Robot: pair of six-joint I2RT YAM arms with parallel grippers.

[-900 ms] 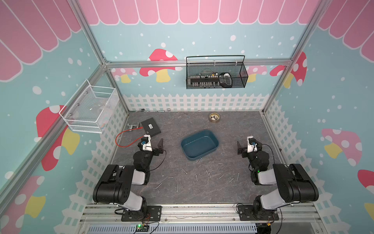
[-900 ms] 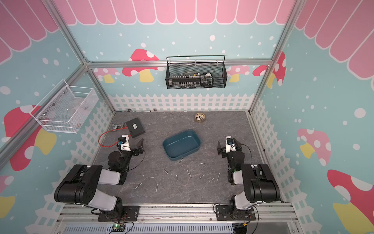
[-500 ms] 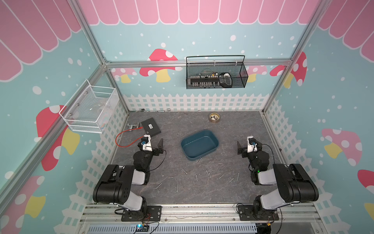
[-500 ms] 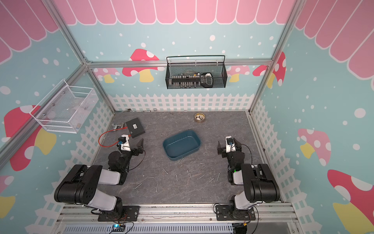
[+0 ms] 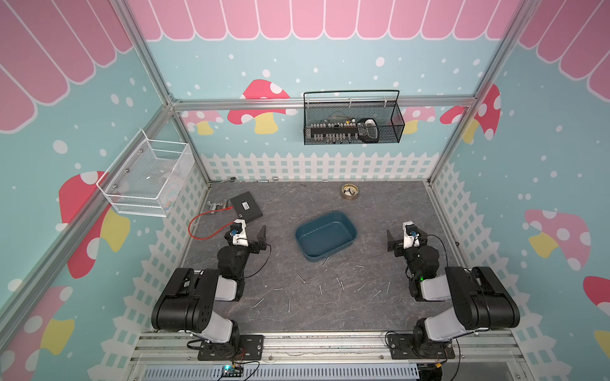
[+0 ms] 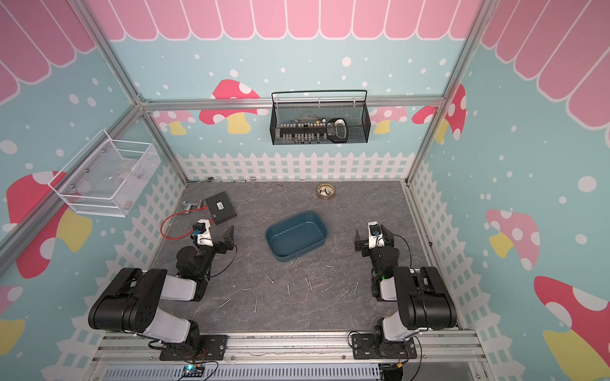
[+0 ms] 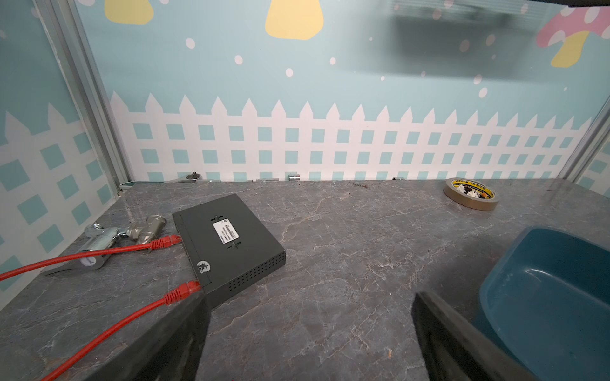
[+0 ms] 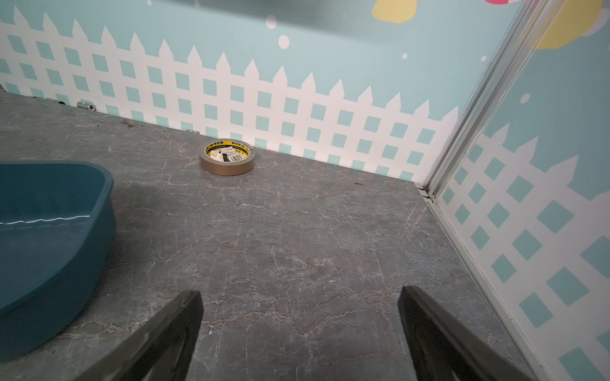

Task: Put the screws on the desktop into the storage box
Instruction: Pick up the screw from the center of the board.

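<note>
The next step for my right gripper is to close on the body of the lone screw [image 5: 360, 266] in front of the corner of the storage box nearest my right gripper.
Several thin silvery screws [image 5: 320, 289] [image 6: 288, 289] lie scattered on the dark marbled desktop [image 5: 379, 204], in front of the empty teal storage box [image 5: 325, 236] [image 6: 296, 237]. One screw [image 5: 325, 261] lies right at the box's near wall. My left gripper [image 5: 251, 236] [image 7: 308, 297] hovers well above the desktop to the left of the box, open, with only bare stone between its fingers. On the other side of the box my right gripper [image 5: 405, 239] [image 8: 300, 293] is open too and holds nothing. Both wrist views show the box's edge [image 7: 544, 297] [image 8: 49, 231] but no screws.
A flat black box with a white label [image 5: 246, 206], a red cable [image 5: 204, 227] and a metal fitting [image 5: 218, 204] lie at the back left. A tape roll [image 5: 350, 191] sits near the back wall. A black mesh basket [image 5: 353, 128] and a white wire basket [image 5: 148, 178] hang on the walls.
</note>
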